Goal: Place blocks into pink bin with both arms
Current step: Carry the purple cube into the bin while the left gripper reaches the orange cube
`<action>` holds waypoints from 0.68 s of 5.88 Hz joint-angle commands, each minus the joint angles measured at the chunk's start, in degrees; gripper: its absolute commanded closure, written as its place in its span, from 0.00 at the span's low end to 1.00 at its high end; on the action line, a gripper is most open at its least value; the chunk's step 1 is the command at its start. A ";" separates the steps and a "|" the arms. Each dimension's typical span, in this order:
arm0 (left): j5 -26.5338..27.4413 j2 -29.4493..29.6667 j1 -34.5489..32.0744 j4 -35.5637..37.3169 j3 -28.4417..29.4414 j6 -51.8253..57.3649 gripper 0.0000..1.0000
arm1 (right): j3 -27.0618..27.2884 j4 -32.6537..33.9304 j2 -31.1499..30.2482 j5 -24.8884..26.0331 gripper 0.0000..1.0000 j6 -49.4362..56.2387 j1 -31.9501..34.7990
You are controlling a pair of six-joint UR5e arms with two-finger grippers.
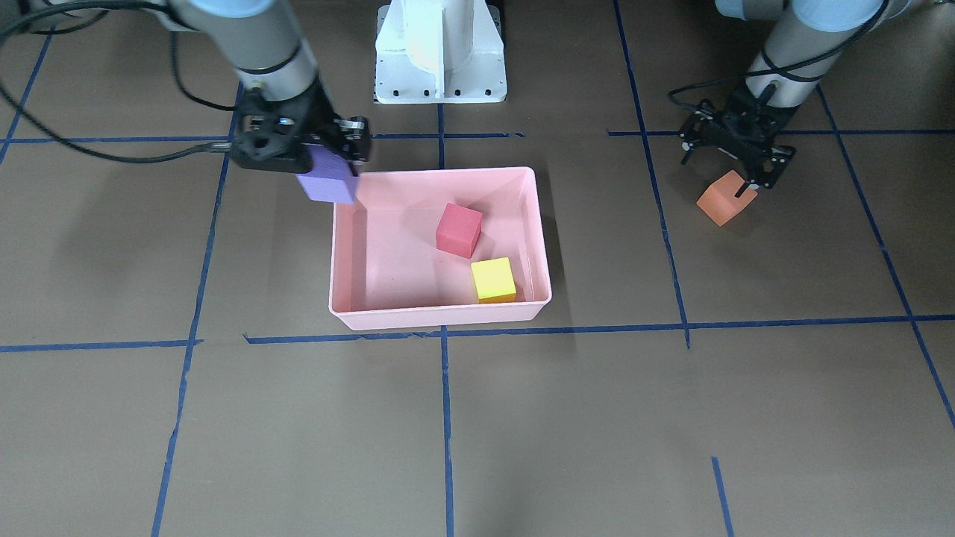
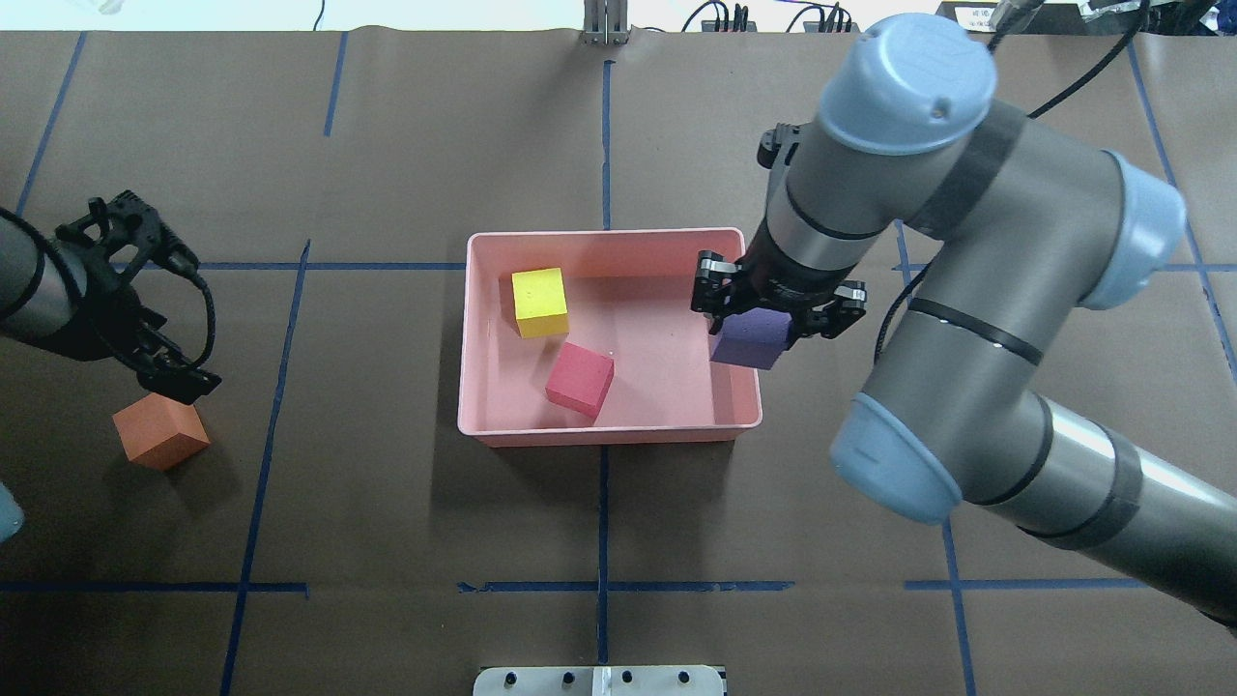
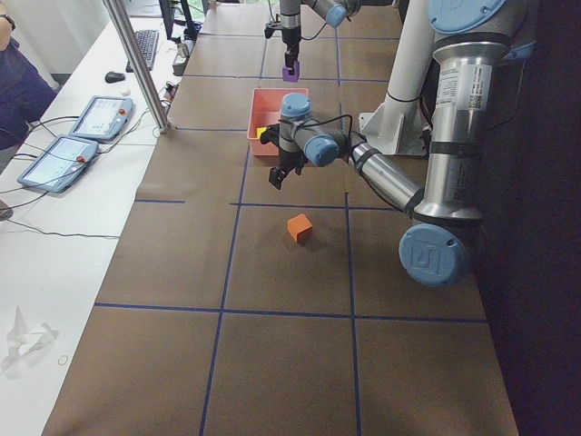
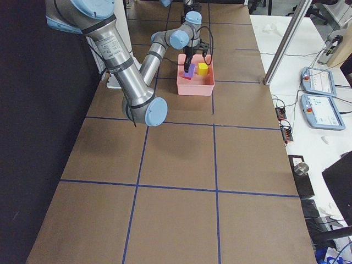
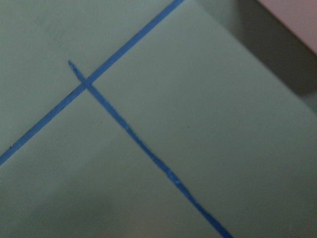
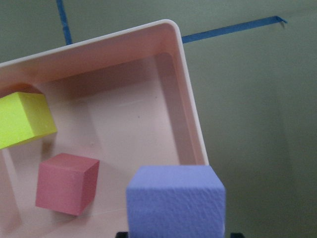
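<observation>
My left gripper should next close on the robot-side half of the orange cube (image 1: 732, 189), with one finger on each of two opposite sides.
My right gripper (image 2: 773, 314) is shut on the purple cube (image 2: 752, 340) and holds it in the air over the right rim of the pink bin (image 2: 599, 235). The right wrist view shows the purple cube (image 6: 176, 201) above the bin's rim (image 6: 190, 114). The red cube (image 2: 580, 379) and the yellow-green cube (image 2: 539, 302) lie inside the bin. The orange cube (image 2: 159, 432) lies on the table at the far left. My left gripper (image 2: 159, 300) is open and empty, raised just above and beside the orange cube (image 1: 722, 200).
The white pedestal (image 1: 440, 52) stands behind the bin on the robot's side. Blue tape lines (image 2: 601, 503) mark the brown table into squares. A side table with tablets (image 3: 100, 118) and a metal post (image 3: 136, 64) lies past the far edge.
</observation>
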State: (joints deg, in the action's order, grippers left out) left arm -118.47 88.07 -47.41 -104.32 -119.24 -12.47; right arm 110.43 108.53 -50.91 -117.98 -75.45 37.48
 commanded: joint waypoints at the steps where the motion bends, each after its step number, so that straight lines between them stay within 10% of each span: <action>1: -0.71 -7.01 -0.05 -15.30 4.68 1.12 0.00 | -0.75 0.19 1.61 3.28 0.00 0.80 -1.71; 4: -0.71 -6.86 0.47 -25.23 12.44 1.13 0.00 | 1.01 0.19 0.12 3.28 0.00 2.41 -1.62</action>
State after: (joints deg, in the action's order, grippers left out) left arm -119.23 81.13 -47.19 -128.49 -108.27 -11.35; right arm 110.94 108.72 -50.11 -114.71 -73.16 35.86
